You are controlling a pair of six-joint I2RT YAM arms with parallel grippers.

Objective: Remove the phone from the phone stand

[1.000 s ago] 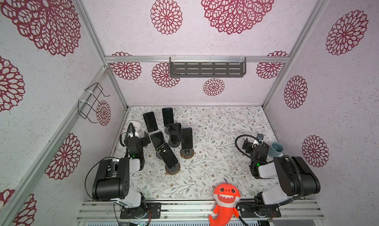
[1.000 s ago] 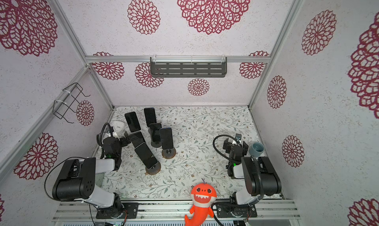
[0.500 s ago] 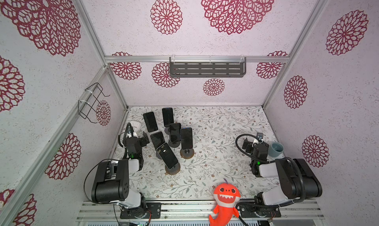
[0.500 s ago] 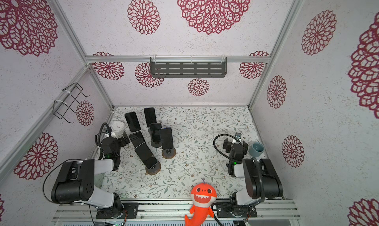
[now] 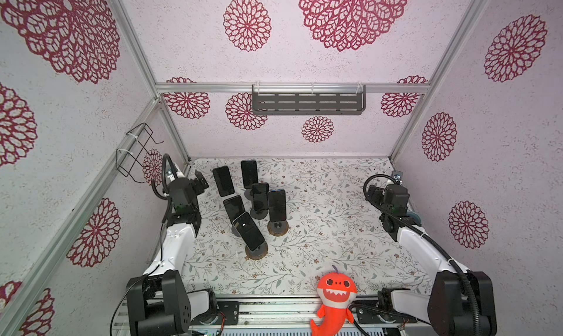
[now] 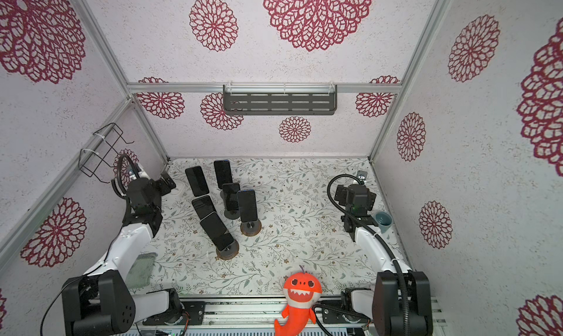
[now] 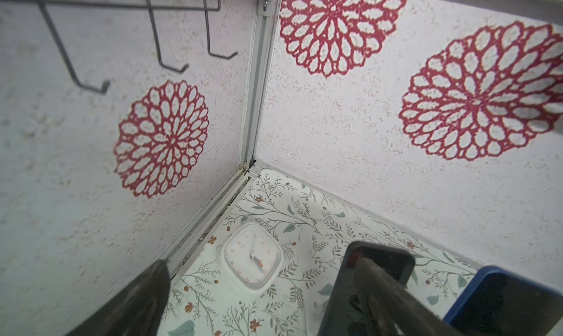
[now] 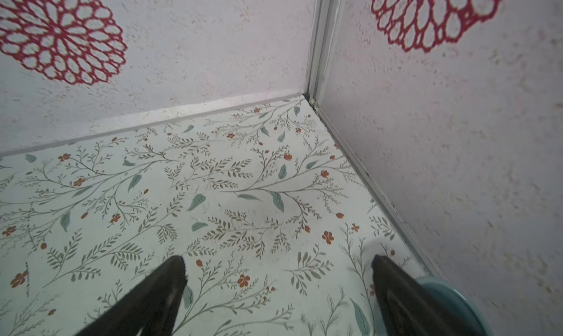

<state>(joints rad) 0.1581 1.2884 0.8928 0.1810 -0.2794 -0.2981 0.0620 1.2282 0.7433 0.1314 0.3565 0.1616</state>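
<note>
The left gripper needs to next move to the top end of the dark phone [image 5: 221, 170] [image 7: 379, 257] nearest the white clock and close there.
Several dark phones stand propped on round-based stands left of the table's middle in both top views; the nearest phone [image 5: 249, 231] leans on a stand [image 5: 256, 252], and another phone [image 5: 276, 205] stands upright on a stand [image 5: 277, 227]. My left gripper [image 5: 192, 180] hovers open by the left wall, beside the back phones and touching none. In the left wrist view the left gripper [image 7: 263, 261] spans a white clock [image 7: 251, 259], with a dark phone [image 7: 344, 301] behind one finger [image 7: 393, 294]. My right gripper [image 5: 387, 192] hangs open and empty over bare table [image 8: 277, 259] at the right.
A teal cup [image 6: 383, 221] sits by the right wall under the right gripper. A red plush shark [image 5: 335, 291] stands at the front edge. A green cloth [image 6: 138, 270] lies front left. A wire rack [image 5: 134, 151] hangs on the left wall, a grey shelf [image 5: 307, 99] on the back wall.
Both arms have lifted from their folded pose and reached toward the back wall. Both grippers stayed open. The phones have not moved.
</note>
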